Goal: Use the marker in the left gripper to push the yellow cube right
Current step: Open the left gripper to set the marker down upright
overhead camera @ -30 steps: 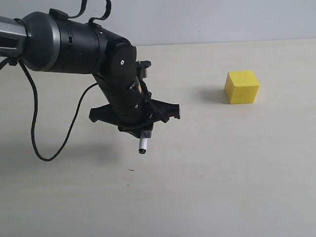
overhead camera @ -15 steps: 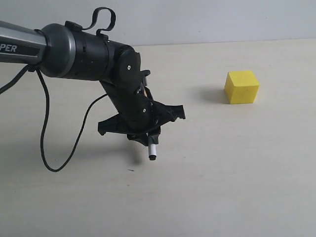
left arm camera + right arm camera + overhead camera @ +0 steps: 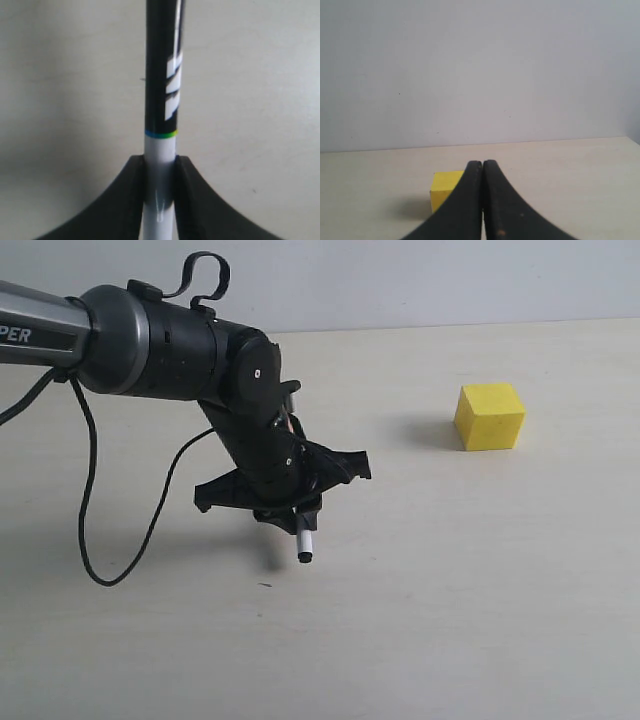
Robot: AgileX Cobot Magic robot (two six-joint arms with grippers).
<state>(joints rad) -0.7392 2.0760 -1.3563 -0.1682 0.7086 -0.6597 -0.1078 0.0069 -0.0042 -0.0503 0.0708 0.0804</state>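
My left gripper has the marker, which is held roughly level just above the surface now. It will put the marker down on the bare table (image 3: 299, 522) (image 3: 142, 131) next to the small dark mark.
My left gripper (image 3: 290, 510) hangs over the table's left-middle, shut on the marker (image 3: 305, 543), whose white end with a dark tip sticks out roughly level just above the surface. In the left wrist view the jaws clamp the marker's white barrel (image 3: 160, 165), and its black half runs away from the gripper (image 3: 160, 162). The yellow cube (image 3: 489, 416) rests on the table far to the right of the marker, well apart from it. In the right wrist view my right gripper (image 3: 482, 165) is shut with nothing between its fingers, and the yellow cube (image 3: 442, 192) sits partly hidden behind it.
A black cable (image 3: 90, 510) hangs in a loop from the left arm above the beige table (image 3: 450, 590). A pale wall (image 3: 420, 280) borders the table's far edge.
The left arm swung right and down with the marker over the first half second, then barely shifted. The cube has stayed in place.
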